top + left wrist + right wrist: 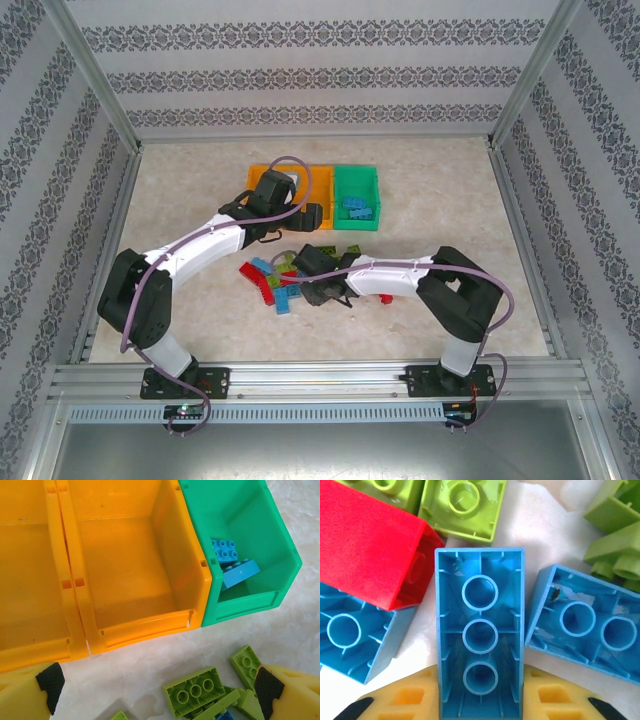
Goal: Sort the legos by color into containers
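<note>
I need to drop the upside-down blue brick, still down in the mixed lego pile, from my right gripper in the green bin (345, 210) between its blue bricks and the orange bin.
Two orange-yellow bins (30, 580) (125, 570) and a green bin (250, 525) stand side by side at the back. The orange ones are empty, and the green bin (341, 196) holds two blue bricks (232, 562). My left gripper (157, 695) hovers open just in front of the bins, above lime green bricks (200, 690), with nothing between its fingers. In the top view my right gripper (322, 288) is down in the mixed pile of legos (275, 282). It is shut on an upside-down blue brick (480, 635), with a red brick (370, 555) and other blue bricks (590, 625) close around it.
The left arm's body (200, 250) reaches diagonally over the table's left half toward the orange bins (320, 185). The right arm (400, 275) lies low across the middle. Metal frame posts and patterned walls enclose the marble-look table (440, 200).
</note>
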